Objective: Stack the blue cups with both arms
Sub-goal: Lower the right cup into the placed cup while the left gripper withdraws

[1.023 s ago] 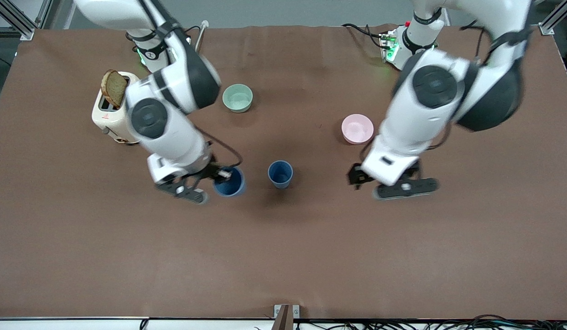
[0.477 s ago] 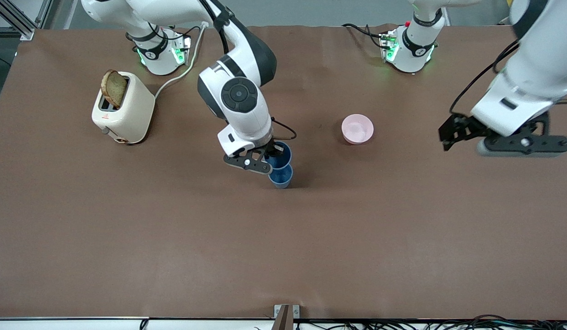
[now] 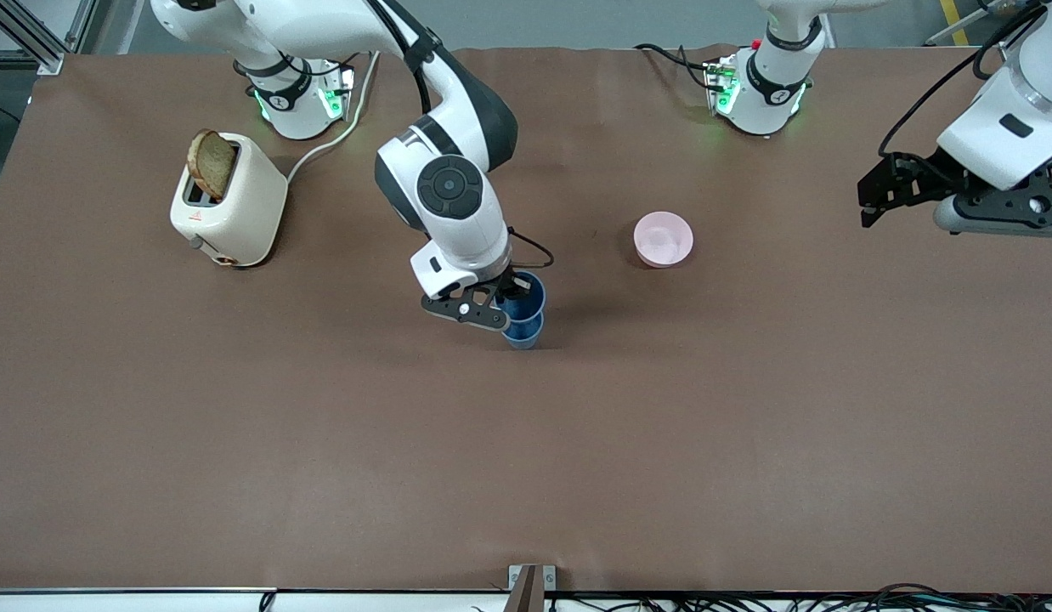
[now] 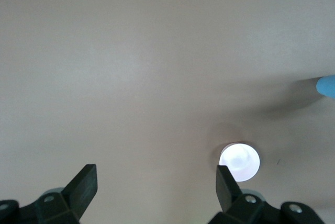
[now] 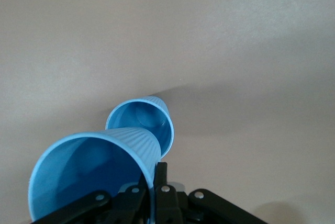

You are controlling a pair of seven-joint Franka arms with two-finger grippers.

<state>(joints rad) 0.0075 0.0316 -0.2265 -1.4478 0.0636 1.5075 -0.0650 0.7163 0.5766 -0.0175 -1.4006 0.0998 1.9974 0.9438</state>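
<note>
Next, I let go of the tilted blue cup, held just over the standing one, with my right gripper inside the opening of the standing blue cup (image 3: 519, 325) (image 5: 143, 121).
One blue cup (image 3: 523, 333) stands upright near the middle of the table. My right gripper (image 3: 502, 297) is shut on the rim of the second blue cup (image 3: 523, 291) and holds it tilted just over the standing one. In the right wrist view the held cup (image 5: 94, 171) fills the near corner, pinched at its wall by my right gripper (image 5: 156, 174), with the standing cup's open mouth (image 5: 141, 122) below it. My left gripper (image 3: 868, 194) is open and empty, up over the left arm's end of the table. It also shows in the left wrist view (image 4: 156, 182).
A cream toaster (image 3: 233, 204) with a slice of bread stands at the right arm's end. A pink bowl (image 3: 663, 239) sits between the cups and the left arm, and also shows in the left wrist view (image 4: 239, 161). The pale green bowl is hidden.
My right gripper carried its blue cup sideways to over the standing cup, then lowered it slightly. My left arm withdrew toward its end of the table and rose.
</note>
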